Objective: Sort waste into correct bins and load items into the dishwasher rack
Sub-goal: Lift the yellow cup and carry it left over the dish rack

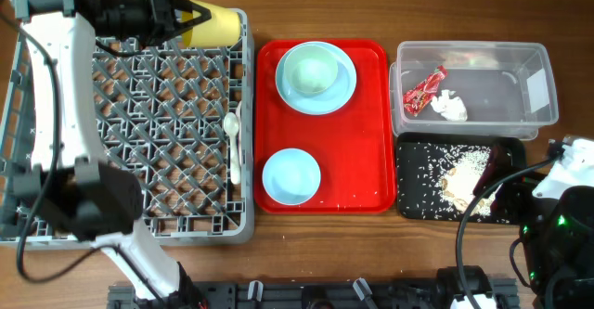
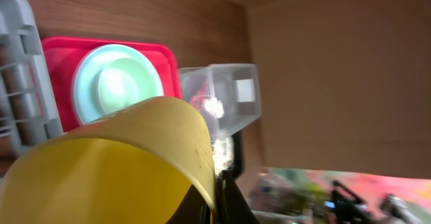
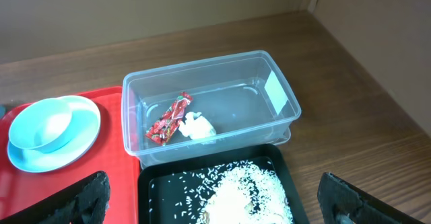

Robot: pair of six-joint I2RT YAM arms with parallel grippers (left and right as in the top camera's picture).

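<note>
The grey dishwasher rack has back wires [image 1: 197, 70] just beyond the white plastic utensil. My left gripper will let go of the yellow-green cup on them.
My left gripper [image 1: 182, 19] is shut on the yellow-green cup [image 1: 212, 23], held on its side over the back right edge of the grey dishwasher rack [image 1: 56, 114]. In the left wrist view the cup [image 2: 114, 163] fills the foreground, its rim pinched by the fingers [image 2: 222, 196]. A white plastic utensil [image 1: 234, 142] lies in the rack's right side. A pale bowl [image 1: 311, 68] sits on the light-blue plate [image 1: 345, 90]. Another light-blue dish [image 1: 290, 176] sits nearer. My right gripper [image 3: 215, 207] is open and empty above the black tray [image 3: 168, 190].
The dishes stand on a red tray [image 1: 371, 142]. The clear tub [image 1: 520, 86] holds the red wrapper [image 1: 424, 89] and the white napkin [image 1: 450, 105]. The black tray [image 1: 418, 198] holds rice crumbs [image 1: 464, 170]. The right arm [image 1: 561, 188] is at the table's right front.
</note>
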